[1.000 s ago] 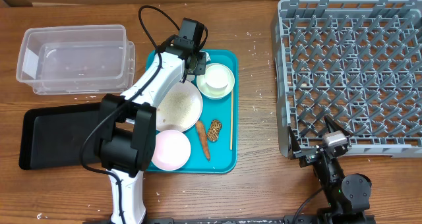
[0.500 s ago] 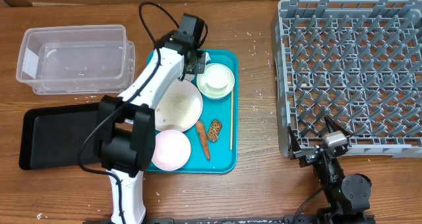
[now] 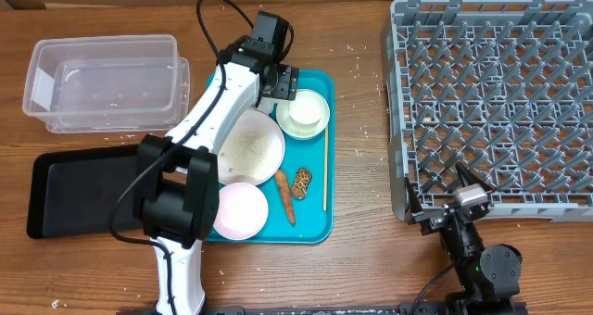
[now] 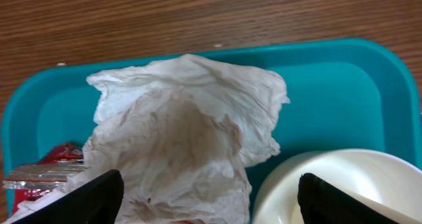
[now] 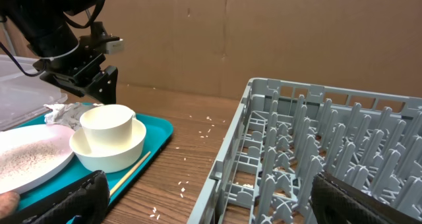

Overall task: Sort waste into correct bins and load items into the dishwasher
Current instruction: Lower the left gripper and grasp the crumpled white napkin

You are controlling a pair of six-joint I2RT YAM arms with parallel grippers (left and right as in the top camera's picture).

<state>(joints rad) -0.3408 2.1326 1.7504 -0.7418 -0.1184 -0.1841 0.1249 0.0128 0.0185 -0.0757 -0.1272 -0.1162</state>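
Observation:
One finger of the robot's left gripper is over the small bowl, so it should shift toward the red scrap and pinch the crumpled white paper (image 4: 168, 161) there.
My left gripper (image 3: 278, 81) hangs open over the far end of the teal tray (image 3: 315, 224). Its jaws stand wide on either side of the crumpled white paper (image 4: 184, 132), whose red scrap (image 4: 62, 155) pokes out at the left. Beside it a white cup (image 3: 304, 111) sits in a small bowl (image 5: 109, 151). A large plate (image 3: 250, 148) carries rice, and nearer lie a pink bowl (image 3: 239, 209), the carrot (image 3: 285, 195) and the brown lump (image 3: 302, 181). My right gripper (image 5: 214, 204) is open and holds nothing, at the front left corner of the grey dish rack (image 3: 500, 102).
The clear tub (image 3: 102, 81) stands at the far left, with the black tray (image 3: 74, 193) in front of it. A wooden stick (image 3: 324, 167) lies along the teal tray's right side. Rice grains (image 5: 211, 118) are scattered on the wood between tray and rack.
The left gripper's jaws have spread wide above the paper, and the wrist has shifted slightly toward the tray's far edge. The right arm has not moved.

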